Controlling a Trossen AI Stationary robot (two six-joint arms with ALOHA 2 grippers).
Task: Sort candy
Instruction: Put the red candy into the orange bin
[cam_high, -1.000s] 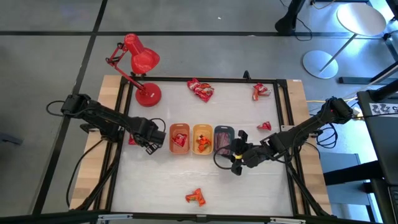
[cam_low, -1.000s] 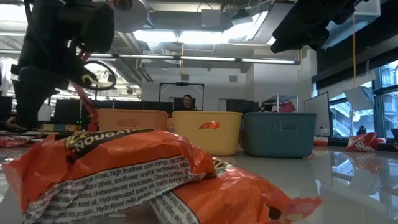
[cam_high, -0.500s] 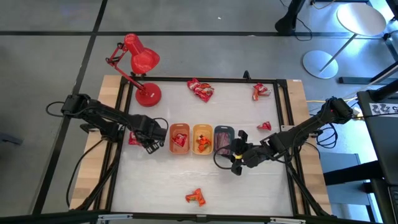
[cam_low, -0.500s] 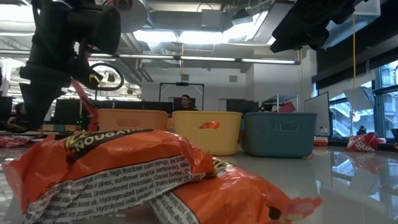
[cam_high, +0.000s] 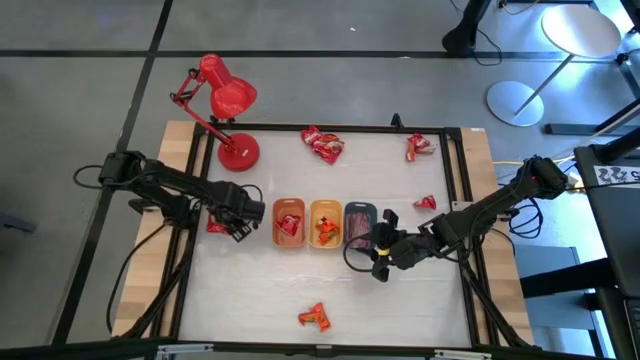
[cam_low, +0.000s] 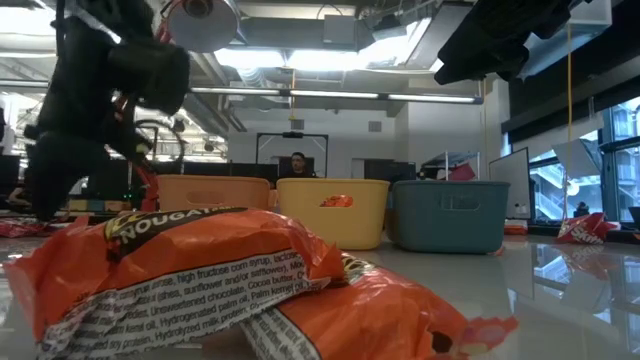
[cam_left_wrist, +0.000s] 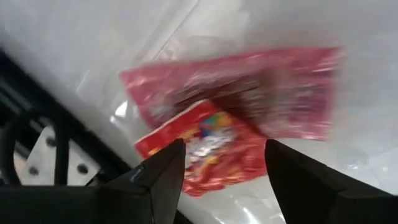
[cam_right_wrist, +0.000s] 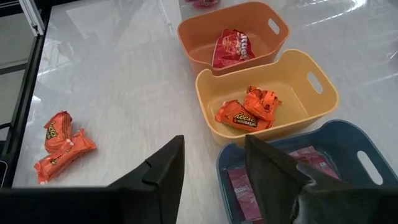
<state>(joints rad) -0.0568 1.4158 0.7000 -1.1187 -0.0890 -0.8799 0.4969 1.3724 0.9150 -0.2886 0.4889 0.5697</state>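
Note:
I should use my left gripper to pinch the red wrapper alone (cam_left_wrist: 214, 149) and take it to the orange tray first, because it overlaps the pinker wrapper.
Two pieces of candy lie overlapping at the table's left edge (cam_high: 216, 226): a red wrapper (cam_left_wrist: 208, 152) and a pinker one (cam_left_wrist: 261, 93). My left gripper (cam_left_wrist: 217, 171) hangs open just above them, pointing down, a finger on either side of the red wrapper. My right gripper (cam_right_wrist: 211, 177) is open and holds nothing, near the grey-blue tray (cam_high: 359, 222). The orange tray (cam_right_wrist: 273, 28) holds a red candy, the yellow tray (cam_right_wrist: 323, 93) orange ones, and the grey-blue tray (cam_right_wrist: 367, 165) pink ones. More candy lies loose on the table.
Loose candy lies at the far edge (cam_high: 323, 144), far right (cam_high: 420, 147), right of the trays (cam_high: 425, 202) and near the front edge (cam_high: 315, 317), where it fills the low view's foreground (cam_low: 230, 280). A red desk lamp (cam_high: 228, 100) stands at the far left corner.
My left gripper has shifted slightly toward the table's far edge and sunk a little over the candy at the left edge, so more of that candy shows in the high view. My right arm has kept still.

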